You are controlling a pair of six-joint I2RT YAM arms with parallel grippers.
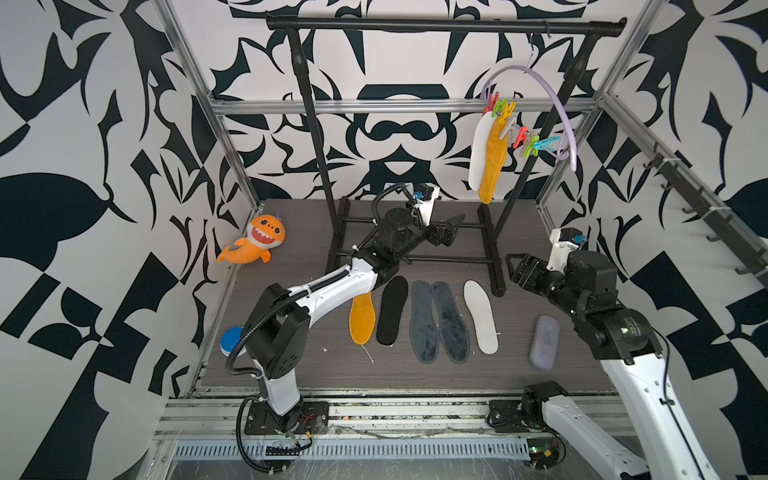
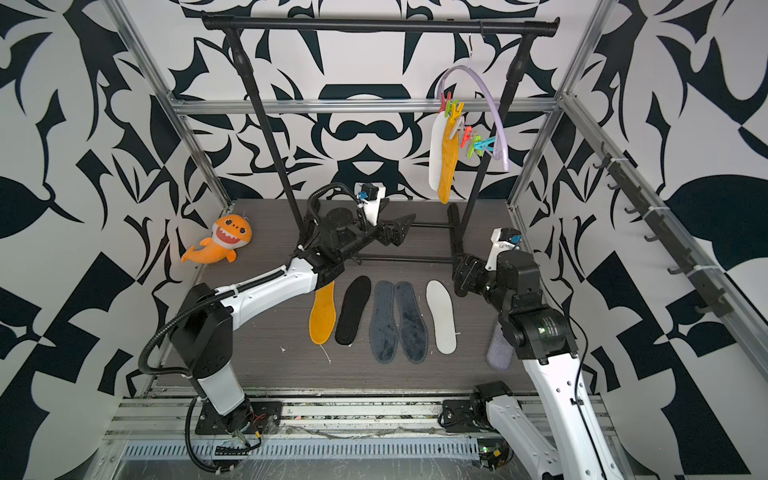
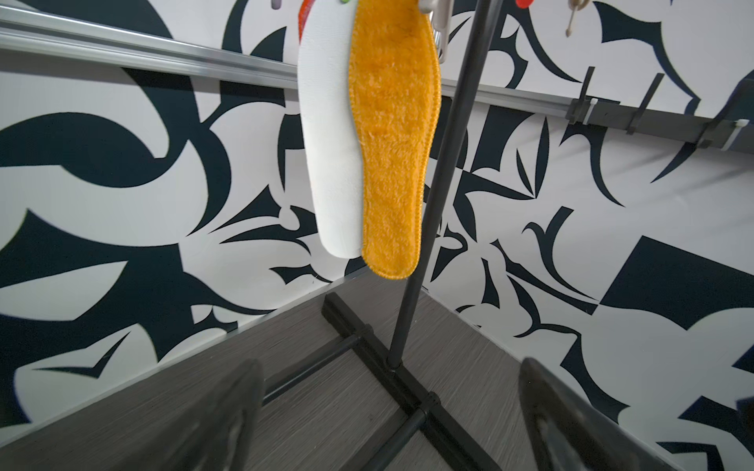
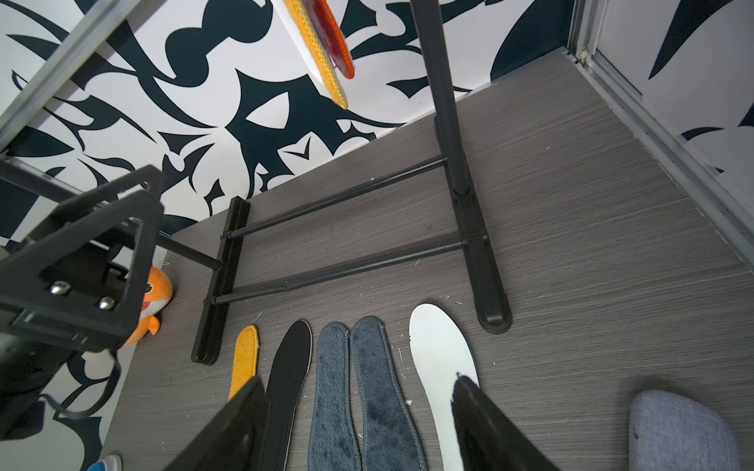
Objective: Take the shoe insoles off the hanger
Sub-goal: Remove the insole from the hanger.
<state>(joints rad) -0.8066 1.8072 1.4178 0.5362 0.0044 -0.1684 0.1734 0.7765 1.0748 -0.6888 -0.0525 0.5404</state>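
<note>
The robot's left gripper should next move to the hanging orange insole's lower end [image 1: 487, 195] [image 3: 392, 263], under the lilac hanger, and close there.
The lilac hanger [image 1: 555, 97] hangs by its hook from the rail's right end, its coloured pegs [image 1: 523, 137] in a row. A white insole [image 1: 478, 153] and a fuzzy orange insole [image 1: 493, 166] dangle from the pegs, both large in the left wrist view with the orange insole [image 3: 391, 142] in front. On the floor lie an orange insole [image 1: 361, 318], a black one [image 1: 392, 309], two dark grey-blue ones [image 1: 436, 322] and a white one [image 1: 481, 316]. My left gripper [image 1: 455, 222] is open, low and left of the hanging pair. My right gripper [image 1: 513, 266] is open above the floor, empty [image 4: 359, 381].
The black clothes rail [image 1: 444, 25] stands on a base of bars [image 1: 494, 257] between the two grippers. An orange plush shark [image 1: 257, 243] leans at the back left. A lilac-grey pad [image 1: 544, 340] lies front right, and a blue-and-white disc [image 1: 232, 340] front left. Wall hooks [image 1: 698, 208] line the right side.
</note>
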